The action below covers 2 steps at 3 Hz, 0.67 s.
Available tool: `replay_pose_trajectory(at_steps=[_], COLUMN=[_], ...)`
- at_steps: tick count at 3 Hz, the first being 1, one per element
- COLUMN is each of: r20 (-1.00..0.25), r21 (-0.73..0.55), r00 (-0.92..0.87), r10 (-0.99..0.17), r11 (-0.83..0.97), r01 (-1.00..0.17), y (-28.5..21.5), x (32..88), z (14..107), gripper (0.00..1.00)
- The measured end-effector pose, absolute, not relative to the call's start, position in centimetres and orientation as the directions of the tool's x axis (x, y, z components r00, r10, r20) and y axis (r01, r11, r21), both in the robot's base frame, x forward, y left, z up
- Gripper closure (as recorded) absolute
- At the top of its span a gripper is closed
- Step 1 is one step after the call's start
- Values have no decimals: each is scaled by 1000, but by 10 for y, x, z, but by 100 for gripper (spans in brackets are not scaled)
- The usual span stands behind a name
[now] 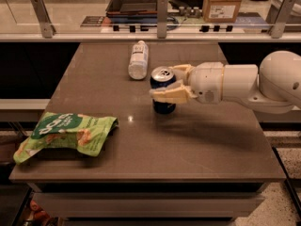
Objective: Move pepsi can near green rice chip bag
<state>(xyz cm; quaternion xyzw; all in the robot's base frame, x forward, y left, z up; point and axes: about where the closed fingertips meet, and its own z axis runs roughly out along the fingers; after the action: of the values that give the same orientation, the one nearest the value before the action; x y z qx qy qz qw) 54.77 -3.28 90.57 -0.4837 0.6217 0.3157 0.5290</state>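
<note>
The pepsi can, now held just above the table's middle, will be released beside the green rice chip bag (141, 132), before the white plastic bottle.
The pepsi can (162, 93), dark blue with a silver top, is upright near the middle of the brown table, held just above its surface. My gripper (168, 84) reaches in from the right on a white arm and is shut on the can, one cream finger in front of it and one behind. The green rice chip bag (66, 133) lies flat and wrinkled at the table's front left corner, well to the left of the can and nearer to me.
A white plastic bottle (138, 60) lies on its side at the back of the table (155, 149), just behind the can. A counter with a railing, a dark tray (135, 2) and a cardboard box (224, 3) runs behind the table.
</note>
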Motion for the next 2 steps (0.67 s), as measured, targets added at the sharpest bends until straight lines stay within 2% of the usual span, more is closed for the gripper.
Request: replay_pose_trajectory(at_steps=[2], r20=[-965], r21=[-76], r00=[-14], r10=[-260], r11=[334], r01=[-940], y=[-7], x=[506], z=[894], gripper=[100])
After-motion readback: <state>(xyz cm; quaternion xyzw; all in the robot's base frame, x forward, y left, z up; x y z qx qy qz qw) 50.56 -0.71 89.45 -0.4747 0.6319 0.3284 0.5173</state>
